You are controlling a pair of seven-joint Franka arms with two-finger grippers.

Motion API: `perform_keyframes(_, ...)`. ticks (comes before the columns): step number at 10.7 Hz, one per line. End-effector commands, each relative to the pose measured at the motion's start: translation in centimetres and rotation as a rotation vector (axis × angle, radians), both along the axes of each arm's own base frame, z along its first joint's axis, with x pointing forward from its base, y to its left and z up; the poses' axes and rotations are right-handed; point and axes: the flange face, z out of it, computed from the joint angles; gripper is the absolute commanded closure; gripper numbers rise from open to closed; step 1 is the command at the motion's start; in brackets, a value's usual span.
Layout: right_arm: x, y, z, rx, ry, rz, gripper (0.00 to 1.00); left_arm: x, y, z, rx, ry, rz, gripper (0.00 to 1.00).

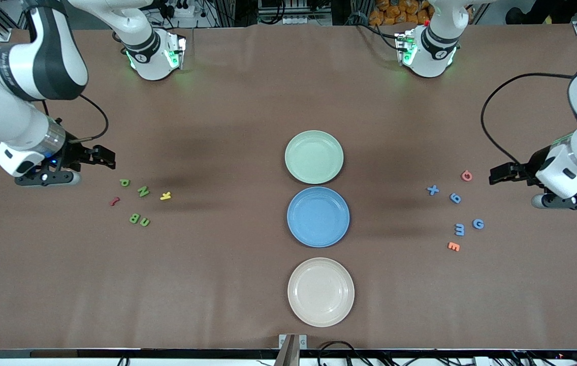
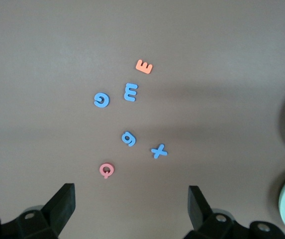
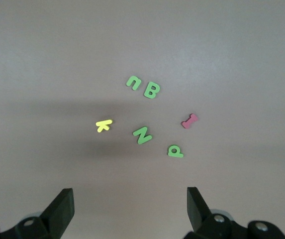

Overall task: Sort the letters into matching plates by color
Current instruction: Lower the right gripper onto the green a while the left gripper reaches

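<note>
The robot's right gripper will close on the round part of the green p [image 1: 125, 183] [image 3: 174, 150], the green letter closest to it, near the red I.
Several green letters lie in a loose group toward the right arm's end: p [image 1: 124, 182], N [image 1: 142, 191], B [image 1: 134, 218] and u [image 1: 145, 221]. My right gripper [image 1: 103, 156] hangs open and empty beside them; in its wrist view [image 3: 130, 196] the N [image 3: 142, 135] shows. Several blue letters lie toward the left arm's end: x [image 1: 433, 190], 9 [image 1: 455, 198], m [image 1: 459, 230] and G [image 1: 478, 223]. My left gripper [image 1: 502, 173] is open and empty next to them, also in its wrist view [image 2: 131, 194]. The pale green plate [image 1: 314, 156] and blue plate [image 1: 318, 216] sit mid-table, both bare.
A beige plate [image 1: 320, 291] sits nearest the front camera, in line with the other two. A yellow K [image 1: 165, 195] and a red I [image 1: 114, 201] lie among the green letters. A red Q [image 1: 466, 176] and an orange E [image 1: 453, 246] lie among the blue ones.
</note>
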Motion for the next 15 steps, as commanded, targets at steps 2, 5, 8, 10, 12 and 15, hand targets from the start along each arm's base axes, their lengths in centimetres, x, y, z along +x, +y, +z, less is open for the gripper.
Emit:
perform_keyframes(2, -3.6, -2.3, -7.2, -0.002, -0.071, -0.060, 0.00, -3.1, -0.9, -4.7, 0.013, -0.030, 0.302, 0.00)
perform_keyframes(5, -3.8, -4.5, -12.8, -0.009, -0.097, -0.105, 0.00, -6.6, -0.8, -10.5, 0.010, -0.093, 0.446, 0.00)
perform_keyframes(8, -4.8, -5.4, -18.5, -0.019, -0.143, -0.125, 0.00, -9.7, -1.3, -15.7, 0.011, -0.099, 0.610, 0.00)
perform_keyframes(10, -5.2, -5.5, -20.6, -0.022, -0.142, -0.126, 0.03, -9.8, -0.6, -18.8, 0.021, -0.058, 0.646, 0.00)
perform_keyframes(12, -5.5, -6.1, -21.9, -0.025, -0.130, -0.139, 0.06, -9.5, 1.9, -21.2, 0.018, -0.059, 0.704, 0.00)
perform_keyframes(15, -5.7, -6.7, -23.0, -0.027, -0.122, -0.151, 0.14, -9.1, 2.0, -24.6, 0.009, -0.065, 0.762, 0.00)
